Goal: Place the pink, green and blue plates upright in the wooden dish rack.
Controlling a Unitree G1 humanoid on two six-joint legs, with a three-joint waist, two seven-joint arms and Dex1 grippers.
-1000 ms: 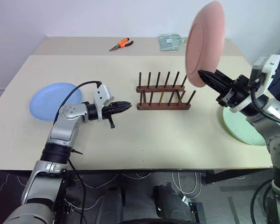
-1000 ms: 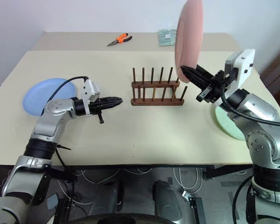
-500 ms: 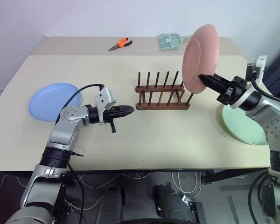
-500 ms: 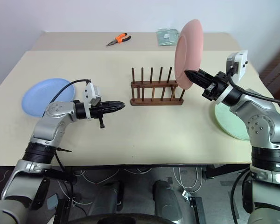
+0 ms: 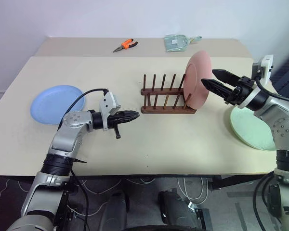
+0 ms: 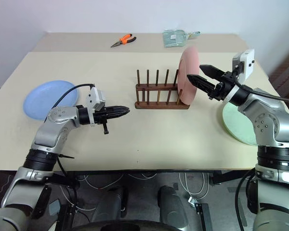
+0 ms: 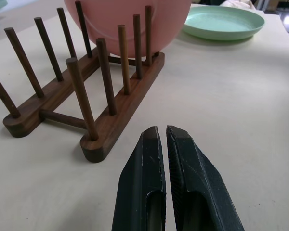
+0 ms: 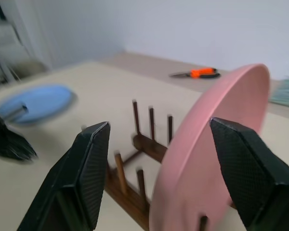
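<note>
The robot's right gripper will next close on the near rim [image 5: 242, 138] of the green plate, at the side toward the wooden dish rack.
The pink plate [image 5: 196, 80] stands upright at the right end of the wooden dish rack [image 5: 164, 99], leaning a little between the pegs. My right gripper [image 5: 209, 77] is open, its fingers [image 8: 94, 163] spread wide on either side of the plate's rim [image 8: 216, 139] without gripping it. My left gripper [image 5: 135, 115] is shut and empty, hovering low over the table just off the rack's left end [image 7: 115, 120]. The blue plate [image 5: 55, 103] lies flat at the table's left. Under my right arm, at the right edge, the green plate [image 5: 253, 130] lies flat.
Orange-handled pliers [image 5: 125, 45] and a pale green packet [image 5: 177, 42] lie on the far table section behind the rack. Bare tabletop [image 5: 173, 139] stretches in front of the rack to the near edge.
The pink plate came down from high above the rack into its right end. My right gripper opened and released it. The left gripper stayed put.
</note>
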